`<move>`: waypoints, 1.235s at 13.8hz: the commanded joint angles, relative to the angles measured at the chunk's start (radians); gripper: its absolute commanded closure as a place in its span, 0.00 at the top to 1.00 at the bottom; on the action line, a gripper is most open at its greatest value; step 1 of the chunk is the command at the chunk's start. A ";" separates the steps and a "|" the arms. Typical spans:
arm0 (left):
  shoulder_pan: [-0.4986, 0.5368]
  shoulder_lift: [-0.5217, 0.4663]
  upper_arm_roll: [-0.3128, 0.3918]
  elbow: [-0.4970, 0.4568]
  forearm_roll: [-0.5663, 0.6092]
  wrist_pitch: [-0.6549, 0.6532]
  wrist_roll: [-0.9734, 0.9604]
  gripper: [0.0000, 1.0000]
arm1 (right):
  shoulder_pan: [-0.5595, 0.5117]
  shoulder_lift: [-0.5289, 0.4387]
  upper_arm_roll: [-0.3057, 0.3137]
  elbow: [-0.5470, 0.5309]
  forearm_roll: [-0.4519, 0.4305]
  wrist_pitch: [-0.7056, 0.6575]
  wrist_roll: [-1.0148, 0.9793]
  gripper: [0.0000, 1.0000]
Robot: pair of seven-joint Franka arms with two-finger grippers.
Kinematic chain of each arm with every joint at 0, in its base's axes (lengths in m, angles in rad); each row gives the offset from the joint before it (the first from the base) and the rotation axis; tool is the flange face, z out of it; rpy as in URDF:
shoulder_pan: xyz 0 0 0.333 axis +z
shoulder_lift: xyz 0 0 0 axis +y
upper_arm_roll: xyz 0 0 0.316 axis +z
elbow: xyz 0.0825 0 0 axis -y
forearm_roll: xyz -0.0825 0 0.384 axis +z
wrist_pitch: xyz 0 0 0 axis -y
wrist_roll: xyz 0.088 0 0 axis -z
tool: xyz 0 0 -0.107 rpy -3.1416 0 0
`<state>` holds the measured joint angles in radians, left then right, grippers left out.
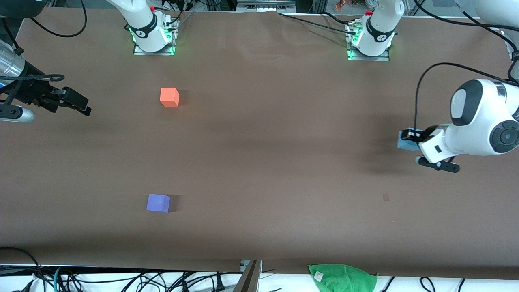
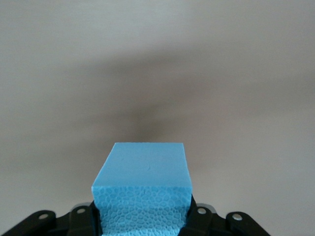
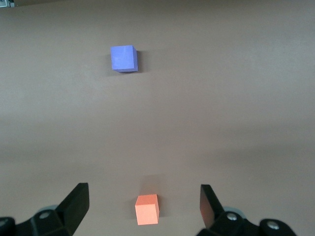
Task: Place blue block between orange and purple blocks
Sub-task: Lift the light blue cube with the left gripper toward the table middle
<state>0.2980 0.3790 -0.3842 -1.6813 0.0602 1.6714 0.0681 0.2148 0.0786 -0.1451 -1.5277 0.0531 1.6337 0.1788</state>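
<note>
My left gripper has the blue block, still well above the table. It will put the block down on the bare table midway (image 1: 274,133) between the two arms.
The blue block (image 1: 406,142) is a light sky-blue cube, and my left gripper (image 1: 410,137) is shut on it well above the table at the left arm's end. In the left wrist view the blue block (image 2: 142,184) fills the space between the left gripper's (image 2: 142,219) fingers. The orange block (image 1: 169,97) sits on the table toward the right arm's end. The purple block (image 1: 158,203) lies nearer to the front camera than it. My right gripper (image 1: 81,104) is open and empty, over the table's edge at the right arm's end. The right wrist view shows the right gripper (image 3: 143,192), the orange block (image 3: 147,209) and the purple block (image 3: 123,58).
A green cloth (image 1: 342,276) lies at the table's edge nearest the front camera. The arm bases (image 1: 153,38) (image 1: 369,40) stand along the edge farthest from it. A small dark mark (image 1: 385,197) is on the brown table cover (image 1: 275,162).
</note>
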 commanded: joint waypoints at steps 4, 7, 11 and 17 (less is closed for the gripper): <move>-0.078 0.040 -0.217 0.048 -0.022 0.025 -0.310 0.20 | -0.006 0.004 0.002 0.020 0.007 -0.003 -0.012 0.99; -0.253 0.093 -0.214 0.049 -0.011 0.152 -0.520 0.20 | -0.008 0.004 0.001 0.020 0.007 -0.003 -0.013 0.99; -0.430 0.236 -0.200 0.046 -0.007 0.356 -0.726 0.21 | -0.011 0.004 0.001 0.020 0.005 -0.002 -0.013 0.99; -0.600 0.376 -0.116 0.046 0.153 0.533 -0.882 0.35 | 0.001 0.007 0.002 0.018 -0.010 0.052 -0.009 0.99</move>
<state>-0.2461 0.7349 -0.5463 -1.6623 0.1768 2.1777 -0.7631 0.2132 0.0790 -0.1463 -1.5274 0.0528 1.6585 0.1788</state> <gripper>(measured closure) 0.423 0.004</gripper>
